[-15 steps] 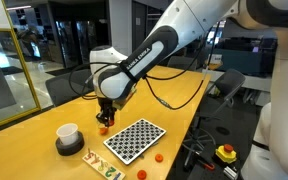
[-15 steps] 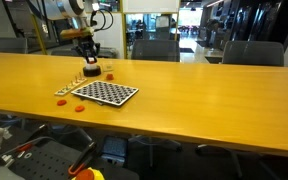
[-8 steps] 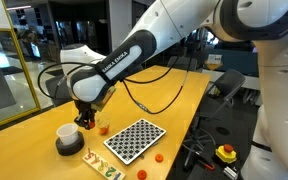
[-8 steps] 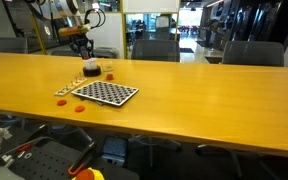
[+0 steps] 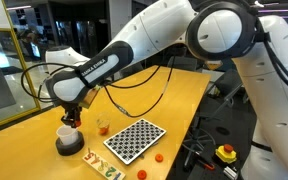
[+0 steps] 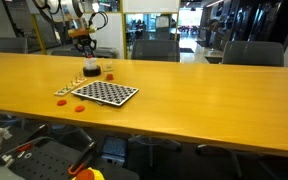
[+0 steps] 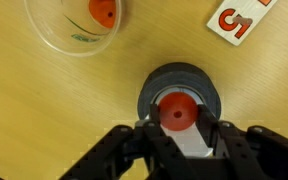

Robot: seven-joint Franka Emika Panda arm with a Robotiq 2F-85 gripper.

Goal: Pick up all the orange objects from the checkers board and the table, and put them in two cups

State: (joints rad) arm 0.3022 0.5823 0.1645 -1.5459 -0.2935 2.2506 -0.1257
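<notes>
Next, I release the orange object with my gripper inside the white cup [image 5: 68, 134] [image 7: 181, 113] on the dark grey base.
In the wrist view my gripper [image 7: 178, 112] is shut on one round orange object [image 7: 178, 110], held directly above the white cup [image 7: 206, 88] with its dark grey base. The clear glass tumbler [image 7: 76, 25] stands beside it with an orange object [image 7: 102, 12] inside. In an exterior view the gripper [image 5: 72, 120] hangs just over the white cup [image 5: 67, 137], left of the tumbler [image 5: 102, 127] and the checkers board [image 5: 134, 140]. Two orange objects [image 5: 158, 157] lie on the table in front of the board. The board [image 6: 105, 93] and cup [image 6: 91, 69] also show from across the table.
A pale strip with numbers [image 5: 102, 165] lies near the table's front edge, close to the white cup. The strip's end with a red figure [image 7: 234, 20] lies near the cup. A yellow box with a red button [image 5: 226, 153] sits beyond the table's side. Chairs line the far edge.
The arm has swung from above the glass tumbler over to the white cup, carrying the orange object with the jaws staying shut.
</notes>
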